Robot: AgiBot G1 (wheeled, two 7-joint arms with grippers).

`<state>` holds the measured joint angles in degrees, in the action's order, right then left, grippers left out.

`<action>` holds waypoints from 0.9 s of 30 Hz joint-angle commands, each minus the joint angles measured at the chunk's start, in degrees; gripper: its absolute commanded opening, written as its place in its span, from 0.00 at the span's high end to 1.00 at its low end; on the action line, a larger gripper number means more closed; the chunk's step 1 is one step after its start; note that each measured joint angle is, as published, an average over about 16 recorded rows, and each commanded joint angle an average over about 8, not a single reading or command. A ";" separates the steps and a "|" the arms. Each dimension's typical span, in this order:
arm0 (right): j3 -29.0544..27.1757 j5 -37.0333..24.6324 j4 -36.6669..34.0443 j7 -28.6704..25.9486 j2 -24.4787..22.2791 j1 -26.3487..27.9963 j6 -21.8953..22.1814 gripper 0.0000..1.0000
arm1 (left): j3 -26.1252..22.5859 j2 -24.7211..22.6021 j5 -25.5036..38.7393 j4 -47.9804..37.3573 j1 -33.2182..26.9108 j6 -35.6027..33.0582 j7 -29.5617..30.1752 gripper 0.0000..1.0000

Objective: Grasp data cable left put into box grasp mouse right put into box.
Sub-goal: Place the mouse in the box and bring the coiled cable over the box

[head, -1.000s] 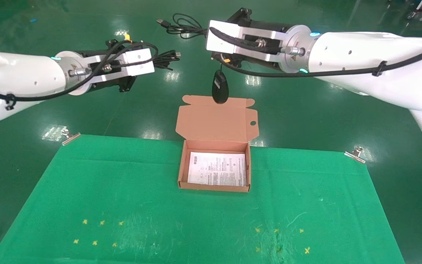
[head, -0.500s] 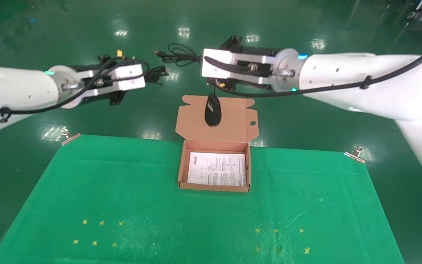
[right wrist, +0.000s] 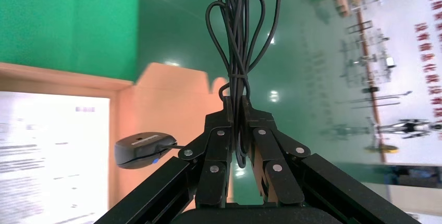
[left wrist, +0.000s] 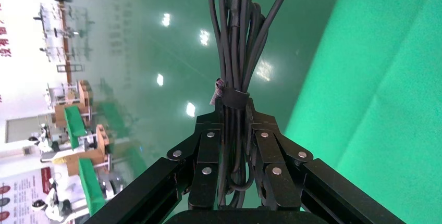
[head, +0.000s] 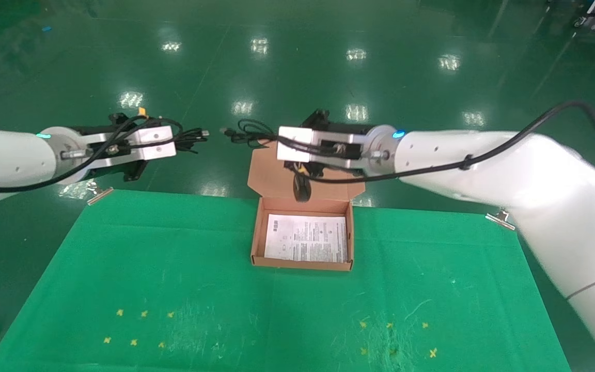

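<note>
My right gripper will release the mouse inside the brown box, on the white sheet (head: 293, 235) (right wrist: 63, 143) next to the sheet's small dark code.
My left gripper (head: 179, 143) is shut on the data cable (head: 193, 138), a tied black bundle, and holds it in the air left of the box; the grip shows in the left wrist view (left wrist: 233, 110). My right gripper (head: 276, 140) is shut on the looped cord (head: 246, 133) of the mouse (head: 302, 189). The black mouse hangs below it, in front of the open lid (head: 271, 175) and just above the back wall of the brown box (head: 257, 235). The right wrist view shows the clamped cord (right wrist: 237, 104), the mouse (right wrist: 139, 150) and the white sheet (right wrist: 47, 146).
The box stands at the far middle of a green mat (head: 173, 279) held by metal clips (head: 98, 194) (head: 501, 217). Several yellow cross marks (head: 142, 313) lie near the mat's front. Glossy green floor lies beyond.
Both arms have come down and nearer. The hanging mouse has dropped from above the lid's far edge to just over the box's back wall. Both grips are unchanged.
</note>
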<state>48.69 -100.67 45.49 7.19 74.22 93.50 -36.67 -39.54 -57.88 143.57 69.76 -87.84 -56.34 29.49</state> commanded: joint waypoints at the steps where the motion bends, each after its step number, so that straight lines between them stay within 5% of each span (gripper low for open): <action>1: 0.13 0.29 -1.26 0.51 0.71 -0.48 0.05 1.00 | -0.07 0.49 0.53 0.62 0.39 -0.72 0.50 1.00; 12: 0.67 5.15 -4.94 2.30 3.15 -3.54 2.39 1.00 | -0.04 0.88 1.49 2.27 0.90 -1.80 1.79 1.00; 27: 3.16 10.51 -14.53 -2.01 3.16 -6.87 6.90 1.00 | -0.03 0.90 1.62 2.46 0.96 -1.89 1.95 1.00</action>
<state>51.65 -89.87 31.33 5.33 77.41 86.67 -29.79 -39.57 -56.98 145.19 72.21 -86.87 -58.23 31.44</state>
